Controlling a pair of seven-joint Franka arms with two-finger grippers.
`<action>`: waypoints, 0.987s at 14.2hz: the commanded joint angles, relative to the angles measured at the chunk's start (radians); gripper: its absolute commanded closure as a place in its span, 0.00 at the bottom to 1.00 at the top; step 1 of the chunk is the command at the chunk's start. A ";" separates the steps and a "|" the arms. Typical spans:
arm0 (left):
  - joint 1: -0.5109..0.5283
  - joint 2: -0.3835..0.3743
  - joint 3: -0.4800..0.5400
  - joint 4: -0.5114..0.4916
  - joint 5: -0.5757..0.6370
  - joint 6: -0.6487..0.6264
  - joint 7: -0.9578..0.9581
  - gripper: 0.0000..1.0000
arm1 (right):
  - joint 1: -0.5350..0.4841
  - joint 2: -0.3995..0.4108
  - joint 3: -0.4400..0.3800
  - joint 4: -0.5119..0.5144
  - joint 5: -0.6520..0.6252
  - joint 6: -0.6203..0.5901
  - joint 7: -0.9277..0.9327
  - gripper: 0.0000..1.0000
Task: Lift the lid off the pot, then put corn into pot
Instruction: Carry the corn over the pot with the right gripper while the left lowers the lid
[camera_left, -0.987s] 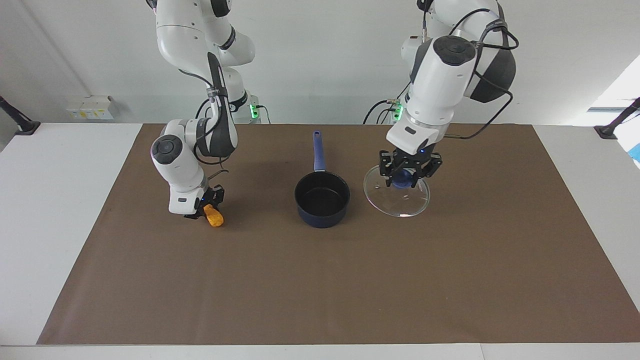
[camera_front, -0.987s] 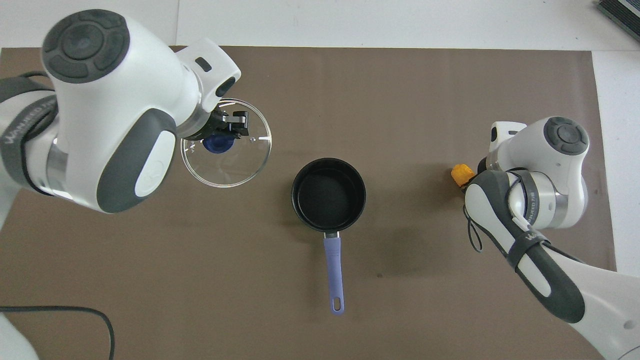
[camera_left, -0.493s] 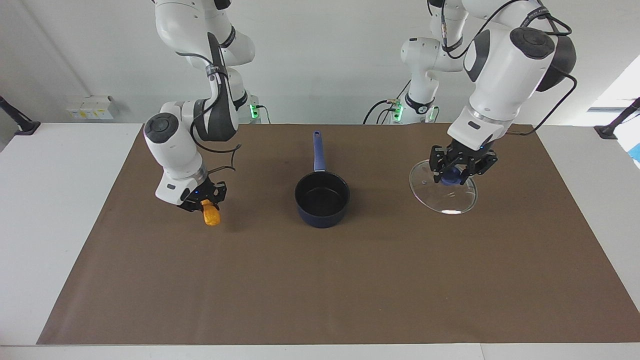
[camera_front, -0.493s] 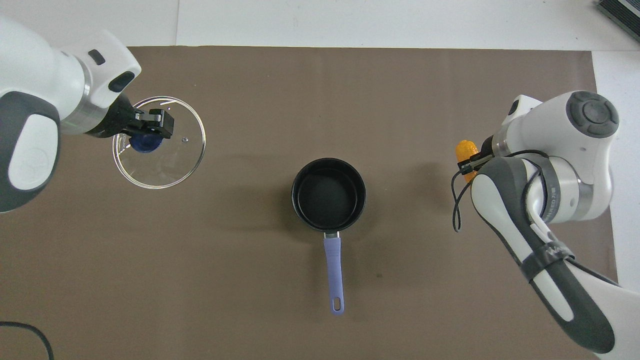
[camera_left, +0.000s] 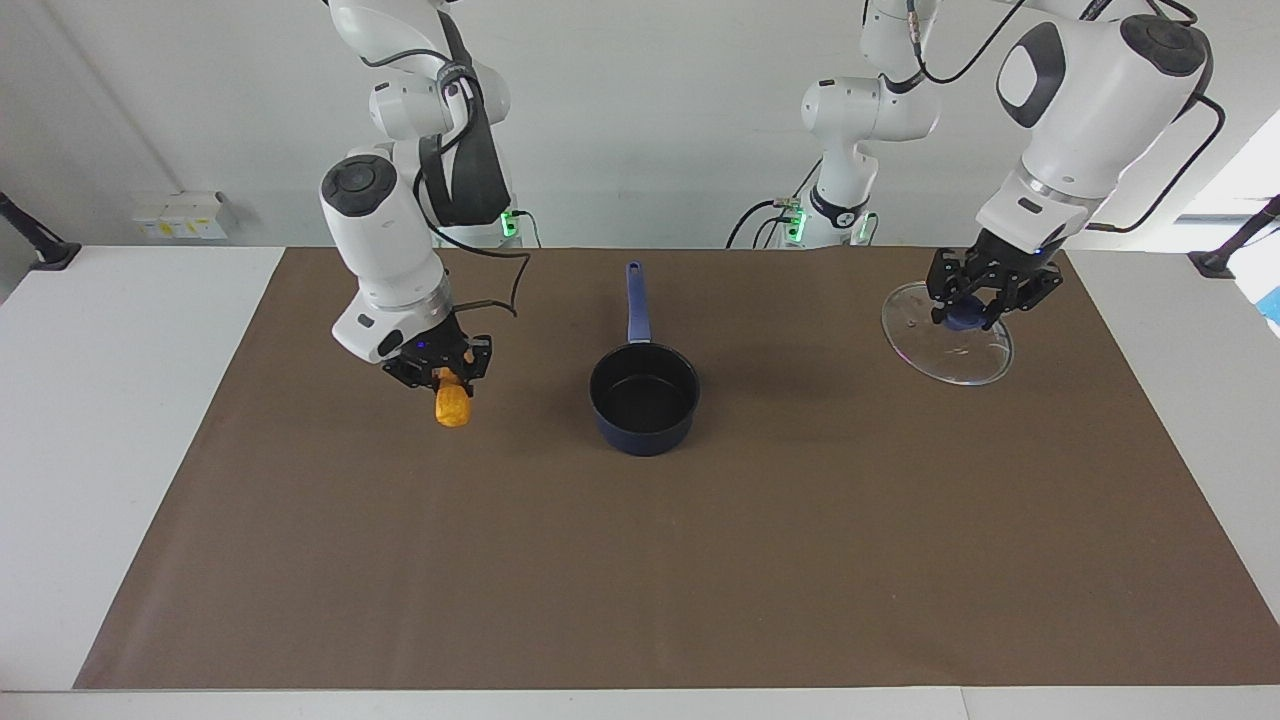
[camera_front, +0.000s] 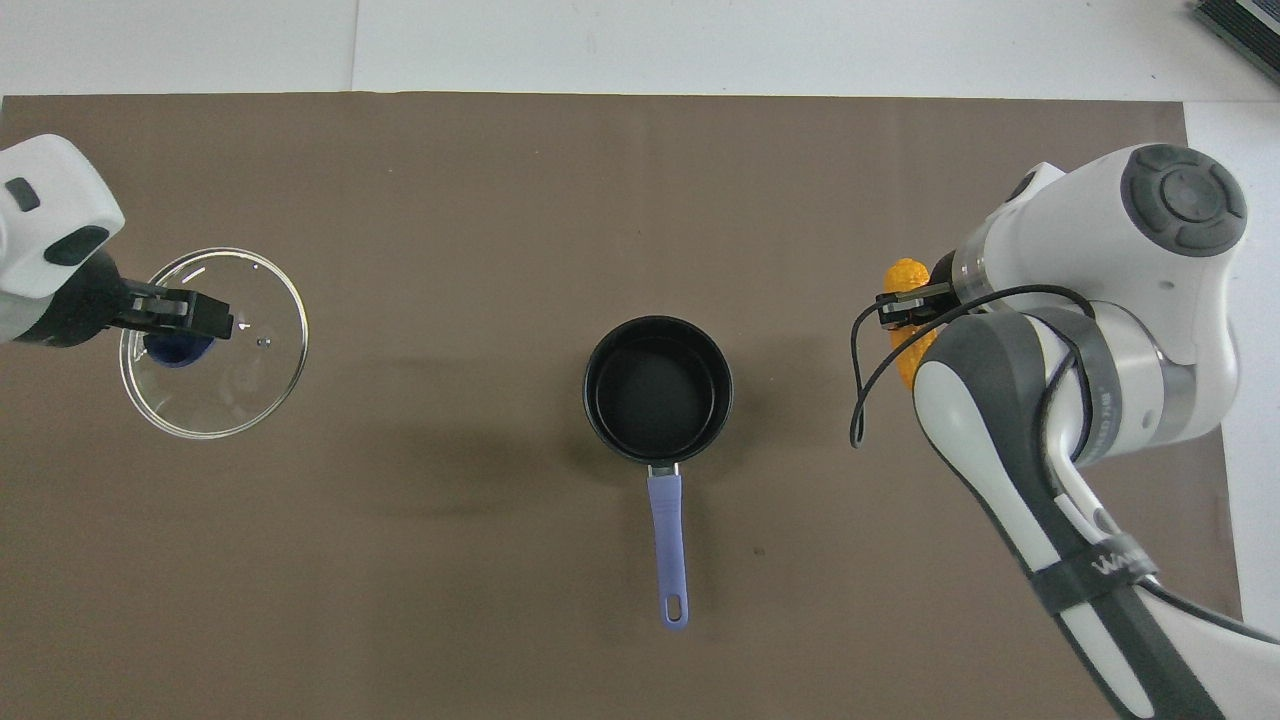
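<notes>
Next, my left gripper releases the glass lid, now held tilted in the air, so that it rests on the brown mat, across the pot from the corn (camera_front: 247, 430).
The dark blue pot (camera_left: 644, 400) (camera_front: 657, 390) stands uncovered at the middle of the mat, its long handle (camera_left: 636, 300) pointing toward the robots. My left gripper (camera_left: 975, 305) (camera_front: 185, 325) is shut on the blue knob of the glass lid (camera_left: 950, 345) (camera_front: 240, 370). It holds the lid tilted in the air over the left arm's end of the mat. My right gripper (camera_left: 440, 372) (camera_front: 905, 305) is shut on the top of the yellow-orange corn (camera_left: 453, 405) (camera_front: 903, 275). The corn hangs above the mat, beside the pot toward the right arm's end.
A brown mat (camera_left: 640, 560) covers most of the white table (camera_left: 120, 400). A black cable loop (camera_front: 870, 370) hangs off the right arm near the corn. A dark object (camera_front: 1240, 20) sits at the table's corner farthest from the robots.
The left gripper has carried the lid away from the pot toward the left arm's end and higher. The right gripper has lifted the corn off the mat and brought it toward the pot.
</notes>
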 joint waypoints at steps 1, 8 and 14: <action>0.062 -0.064 -0.007 -0.089 -0.018 0.017 0.104 1.00 | 0.041 0.005 0.002 0.016 0.009 -0.009 0.078 1.00; 0.127 -0.057 -0.006 -0.239 -0.018 0.159 0.187 1.00 | 0.208 0.077 0.005 0.126 0.010 -0.017 0.329 1.00; 0.161 -0.041 -0.006 -0.357 -0.017 0.269 0.216 1.00 | 0.289 0.186 0.035 0.225 0.018 -0.002 0.480 1.00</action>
